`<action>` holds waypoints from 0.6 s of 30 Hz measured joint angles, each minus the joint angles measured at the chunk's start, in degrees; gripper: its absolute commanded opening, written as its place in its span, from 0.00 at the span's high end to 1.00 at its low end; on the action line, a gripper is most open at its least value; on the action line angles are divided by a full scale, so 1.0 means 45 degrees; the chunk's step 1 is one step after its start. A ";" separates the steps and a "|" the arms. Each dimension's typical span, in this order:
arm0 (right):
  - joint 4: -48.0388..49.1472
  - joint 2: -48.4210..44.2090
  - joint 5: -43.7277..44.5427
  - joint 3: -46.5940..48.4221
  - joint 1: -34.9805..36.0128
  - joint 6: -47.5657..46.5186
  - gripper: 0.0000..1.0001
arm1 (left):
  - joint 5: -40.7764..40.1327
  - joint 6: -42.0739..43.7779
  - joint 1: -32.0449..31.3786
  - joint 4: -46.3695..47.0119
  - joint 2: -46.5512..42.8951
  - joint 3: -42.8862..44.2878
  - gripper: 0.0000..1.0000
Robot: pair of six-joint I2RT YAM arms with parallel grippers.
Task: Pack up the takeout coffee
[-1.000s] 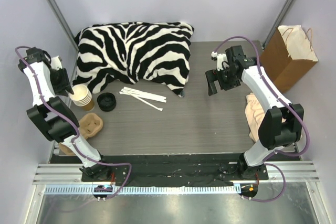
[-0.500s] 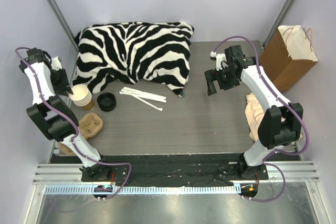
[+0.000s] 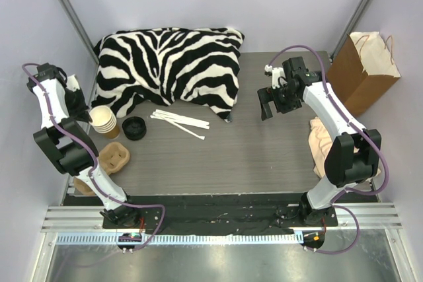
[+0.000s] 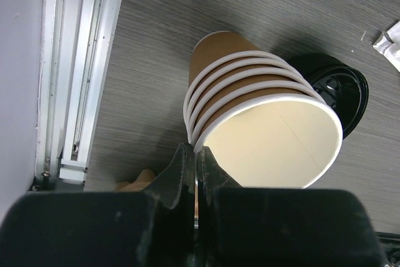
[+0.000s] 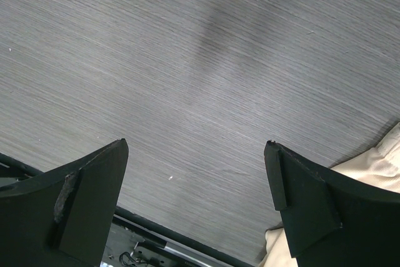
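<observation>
My left gripper should open slightly and close again on the top cup's rim (image 4: 206, 134), as its fingertips are shut where the stacked rims lie close together, and then lift just that cup out.
A stack of lidless brown paper cups (image 3: 104, 122) (image 4: 262, 110) stands tilted at the table's left edge. A loose black lid (image 3: 134, 127) (image 4: 340, 89) lies just right of it. The takeout coffee, a lidded cup, is out of view. My left gripper (image 3: 84, 111) (image 4: 195, 149) is shut on the rim of the stack's top cup, whose thin wall is pinched between the fingers. My right gripper (image 3: 268, 109) (image 5: 197, 145) hangs open over bare table at the right, holding nothing.
A zebra-striped pillow (image 3: 168, 67) fills the back left. White strips (image 3: 178, 122) lie mid-table. A tan pulp cup carrier (image 3: 114, 158) sits near the front left. A brown paper bag (image 3: 363, 70) stands at the back right, with beige material (image 3: 324, 140) (image 5: 375, 167) below it.
My left gripper has closed from partly open onto the top cup's rim. The right arm has not moved.
</observation>
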 measured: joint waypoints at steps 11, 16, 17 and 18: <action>-0.0044 0.0214 -0.0010 0.0063 0.0068 -0.0005 0.00 | 0.0000 -0.0107 0.0000 -0.0189 -0.0005 0.0049 0.76; -0.0044 0.0214 -0.0010 0.0063 0.0083 -0.0005 0.00 | 0.0005 -0.0121 0.0000 -0.0233 -0.0015 0.0126 0.78; -0.0044 0.0214 -0.0010 0.0063 0.0087 -0.0005 0.00 | 0.0005 -0.0121 0.0000 -0.0233 -0.0015 0.0160 0.78; -0.0044 0.0214 -0.0010 0.0063 0.0092 -0.0005 0.00 | 0.0005 -0.0121 0.0000 -0.0238 -0.0015 0.0204 0.78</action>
